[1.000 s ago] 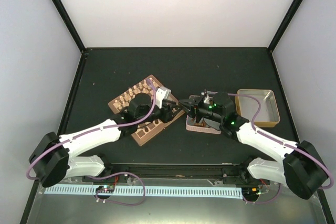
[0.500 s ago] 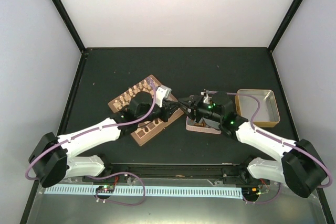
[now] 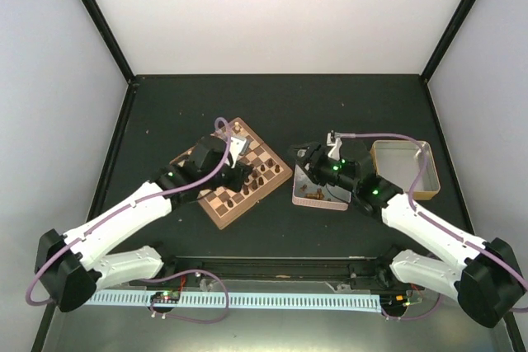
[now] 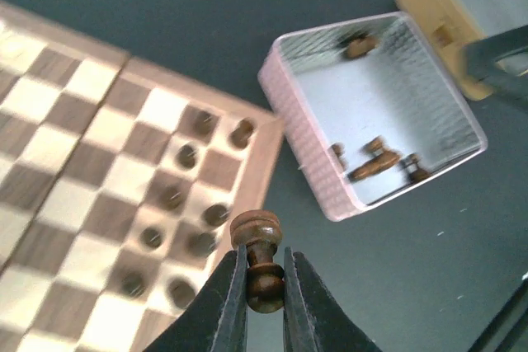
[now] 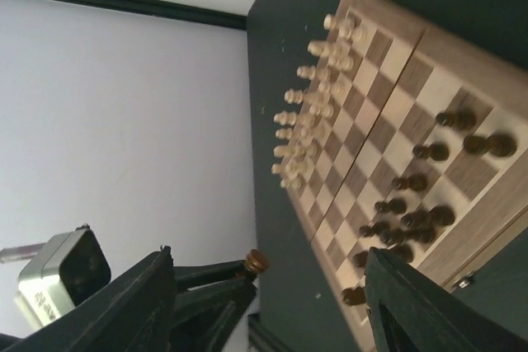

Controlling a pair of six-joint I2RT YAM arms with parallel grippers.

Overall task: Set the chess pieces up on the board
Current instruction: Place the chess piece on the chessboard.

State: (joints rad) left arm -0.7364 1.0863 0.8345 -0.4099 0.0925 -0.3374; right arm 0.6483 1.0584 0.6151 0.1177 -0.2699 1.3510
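Note:
Next, my left gripper lets go of the dark brown pawn on the light square at the near end (image 3: pixel 230 191) (image 4: pixel 111 324) of the dark pawn row.
A dark brown pawn (image 4: pixel 261 263) is pinched upright by its head in my left gripper (image 4: pixel 264 253), which is shut on it and hangs over the near right edge of the board (image 3: pixel 221 217). The right wrist view shows the same pawn (image 5: pixel 256 261). Several dark chess pieces (image 3: pixel 260 176) stand on the board's right side, also seen from the left wrist (image 4: pixel 189 204) and the right wrist (image 5: pixel 410 213). My right gripper (image 3: pixel 302 159) is open and empty between the board and the tin, its fingers (image 5: pixel 153 290) spread wide.
A pink-sided tin (image 3: pixel 320 204) right of the board holds a few dark pieces (image 4: pixel 375 162). A tan tray (image 3: pixel 403 193) sits further right. Pale cream pieces (image 5: pixel 309 113) line the board's far side (image 5: pixel 429 63).
The two grippers met between board and tin. My left gripper shut on the pawn and drew back left over the board. My right gripper opened and pulled away to the right.

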